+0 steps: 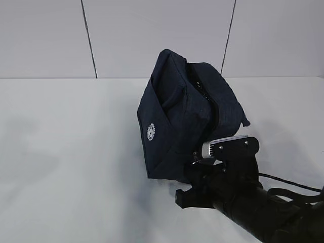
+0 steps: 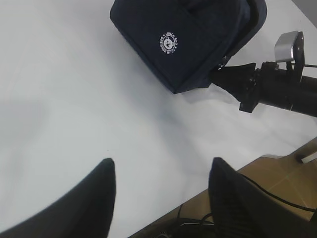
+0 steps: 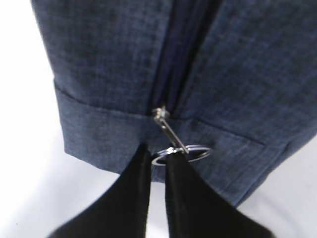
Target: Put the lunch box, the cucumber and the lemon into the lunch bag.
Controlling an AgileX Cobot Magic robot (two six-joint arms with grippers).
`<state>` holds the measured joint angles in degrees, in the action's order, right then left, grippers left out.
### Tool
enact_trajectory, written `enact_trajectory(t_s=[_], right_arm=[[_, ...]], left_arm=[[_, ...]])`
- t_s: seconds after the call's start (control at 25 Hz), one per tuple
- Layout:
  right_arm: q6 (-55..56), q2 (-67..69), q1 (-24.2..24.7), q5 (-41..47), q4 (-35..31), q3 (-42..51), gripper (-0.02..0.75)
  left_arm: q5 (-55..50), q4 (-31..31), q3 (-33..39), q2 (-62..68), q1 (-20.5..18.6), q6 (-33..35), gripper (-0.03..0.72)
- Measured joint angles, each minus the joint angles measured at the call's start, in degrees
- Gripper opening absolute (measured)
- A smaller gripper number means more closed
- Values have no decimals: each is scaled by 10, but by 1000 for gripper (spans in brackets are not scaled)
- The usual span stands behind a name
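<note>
I should open my right gripper, turn the wrist and pinch the ring's flat sides (image 3: 195, 154) before pulling the zipper, because the metal ring pull sits crosswise in my right gripper's fingers.
The dark navy lunch bag (image 1: 177, 116) stands on the white table with its white round logo (image 1: 150, 132) facing front-left. It also shows in the left wrist view (image 2: 188, 34). My right gripper (image 3: 158, 150) is at the bag's lower end, its fingers closed to a narrow gap on the metal ring pull (image 3: 190, 151) that hangs from the zipper slider (image 3: 159, 115). In the exterior view the right gripper (image 1: 196, 161) touches the bag's base. My left gripper (image 2: 161, 163) is open and empty above bare table, well away from the bag. The lunch box, cucumber and lemon are out of view.
The white table (image 1: 66, 167) runs back to a grey panelled wall (image 1: 152, 35). The right arm (image 1: 253, 202) reaches in from the lower right. In the left wrist view the table edge (image 2: 233, 173) borders a brown floor with cables (image 2: 277, 193).
</note>
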<state>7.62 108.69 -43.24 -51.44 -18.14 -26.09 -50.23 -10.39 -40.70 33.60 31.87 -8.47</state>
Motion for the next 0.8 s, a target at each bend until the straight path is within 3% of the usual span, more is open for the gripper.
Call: enact_trajectory(t_s=[0.16,0.68,0.8], right_arm=[[0,0,0,0,0,0,7],[17,0,0,1,31,0,8],[22,0,0,1,32,0,43]], left_arm=[[0,0,0,0,0,0,434],[0,0,0,0,0,0,434],[0,0,0,0,0,0,434]])
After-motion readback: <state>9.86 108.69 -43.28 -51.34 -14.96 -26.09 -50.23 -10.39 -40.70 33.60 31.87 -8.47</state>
